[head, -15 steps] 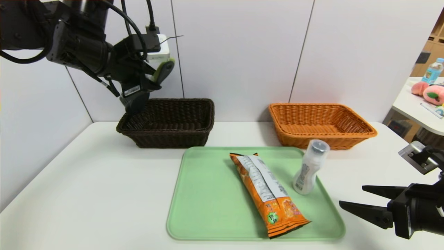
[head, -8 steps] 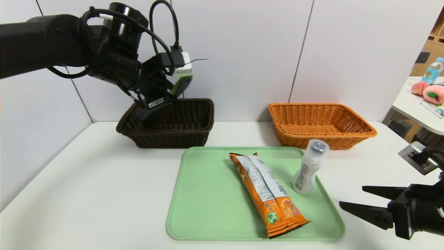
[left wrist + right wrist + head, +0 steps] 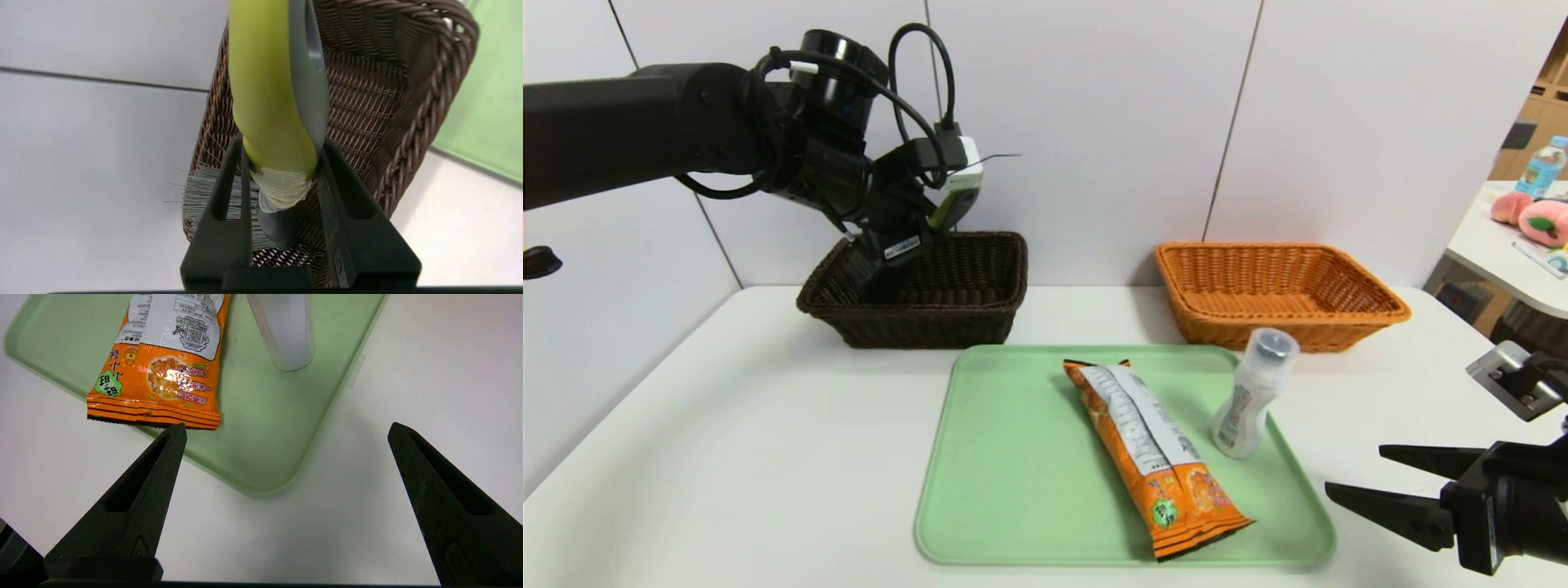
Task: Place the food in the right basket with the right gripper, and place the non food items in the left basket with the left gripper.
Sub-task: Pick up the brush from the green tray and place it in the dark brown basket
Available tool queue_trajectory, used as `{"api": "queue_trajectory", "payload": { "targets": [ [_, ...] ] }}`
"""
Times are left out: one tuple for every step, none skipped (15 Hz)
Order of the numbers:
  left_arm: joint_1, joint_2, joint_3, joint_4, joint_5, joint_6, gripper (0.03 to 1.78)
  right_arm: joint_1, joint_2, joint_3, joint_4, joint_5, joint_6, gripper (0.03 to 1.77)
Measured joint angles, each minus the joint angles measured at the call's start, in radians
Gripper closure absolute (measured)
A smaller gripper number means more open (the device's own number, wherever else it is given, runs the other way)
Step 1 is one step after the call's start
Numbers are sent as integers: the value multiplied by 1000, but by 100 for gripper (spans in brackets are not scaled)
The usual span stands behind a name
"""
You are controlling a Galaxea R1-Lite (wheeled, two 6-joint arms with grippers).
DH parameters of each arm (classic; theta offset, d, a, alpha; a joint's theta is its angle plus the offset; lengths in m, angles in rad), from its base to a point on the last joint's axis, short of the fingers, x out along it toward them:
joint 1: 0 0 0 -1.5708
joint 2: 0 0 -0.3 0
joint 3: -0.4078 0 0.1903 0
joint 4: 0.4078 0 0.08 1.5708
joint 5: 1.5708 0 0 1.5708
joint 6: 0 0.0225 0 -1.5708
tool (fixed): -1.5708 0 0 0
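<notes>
My left gripper has the scrub brush. Next, I put it down at a slant in the dark brown basket (image 3: 946,280) (image 3: 316,132), with the end of its handle up on the rim.
My left gripper (image 3: 874,273) is shut on the scrub brush and reaches down inside the dark brown basket (image 3: 931,322). In the left wrist view the two fingers (image 3: 229,179) clamp the brush's green-grey handle (image 3: 273,94), with the grey bristles (image 3: 200,188) low over the brown basket's floor (image 3: 367,90). The orange snack packet (image 3: 1156,453) lies on the green tray (image 3: 1013,474), and the white bottle (image 3: 1252,392) stands beside it. The orange-tan basket (image 3: 1258,331) is empty. My right gripper (image 3: 1354,468) hovers open just off the tray's near right corner (image 3: 265,473), by the packet's end (image 3: 163,371).
White wall panels rise right behind both baskets. A side table (image 3: 1503,253) at the far right holds peach plush toys (image 3: 1531,219) and a water bottle (image 3: 1543,167). Bare white tabletop (image 3: 727,457) lies to the left of the tray.
My left arm has swung right and down, carrying the brush from above the brown basket's left rim into the basket. The right gripper has dropped slightly.
</notes>
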Motion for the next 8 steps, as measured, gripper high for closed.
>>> {"api": "queue_trajectory", "payload": {
  "targets": [
    [-1,2,0,-4,9,-21,132,0,-2,1,0,0,0,10],
    [-1,4,0,-5,11,-27,132,0,-3,3,0,0,0,10],
    [-1,6,0,-5,13,-29,132,0,-6,5,0,0,0,10],
    [-1,9,0,-5,17,-29,132,0,-9,7,0,0,0,10],
    [-1,11,0,-6,29,-29,132,0,-10,7,0,0,0,10],
    [-1,15,0,-11,43,-29,132,-1,-12,8,0,0,0,10],
    [-1,19,0,-19,54,-29,132,-1,-13,8,0,0,0,10],
    [-1,22,0,-22,63,-29,132,-1,-15,12,0,0,0,10]
  ]
}}
